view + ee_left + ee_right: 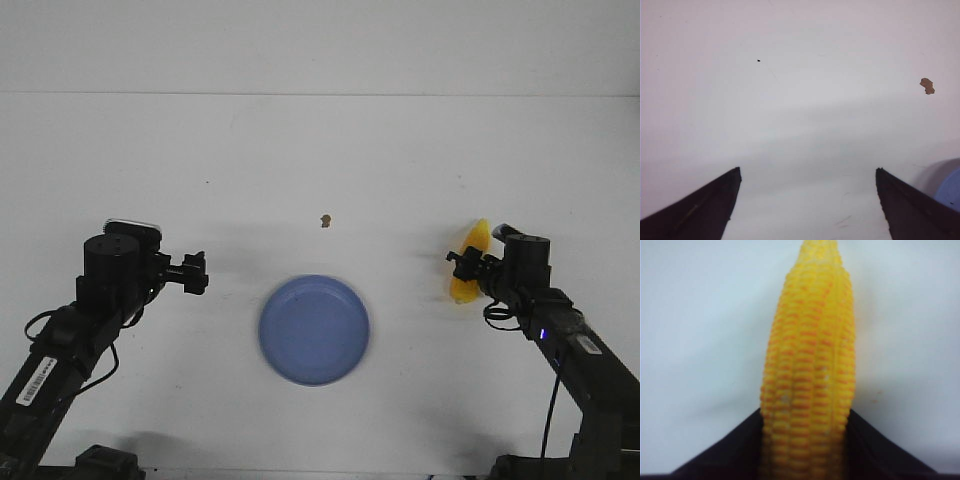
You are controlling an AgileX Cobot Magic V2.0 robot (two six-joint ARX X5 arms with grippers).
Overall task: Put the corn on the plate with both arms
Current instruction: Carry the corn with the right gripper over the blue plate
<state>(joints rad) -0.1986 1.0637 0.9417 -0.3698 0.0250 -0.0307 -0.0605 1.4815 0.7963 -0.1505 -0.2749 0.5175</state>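
Note:
Next, my right gripper releases the corn across the middle of the blue plate [322, 313], so that the corn's tip points toward the brown speck.
The yellow-orange corn [470, 262] is at the right of the table, held in my right gripper [464, 267], well right of the blue plate [314, 329]. In the right wrist view the corn [810, 370] fills the middle, its tapered tip pointing away, with both black fingers [735, 455] pressed against its sides. My left gripper [193, 273] is left of the plate, open and empty. In the left wrist view its fingertips [727, 192] stand wide apart over bare table, and the plate's rim [951, 189] shows at the edge.
A small brown speck [325, 221] lies on the white table beyond the plate; it also shows in the left wrist view [927, 85]. A tiny dark dot [758, 60] marks the table farther off.

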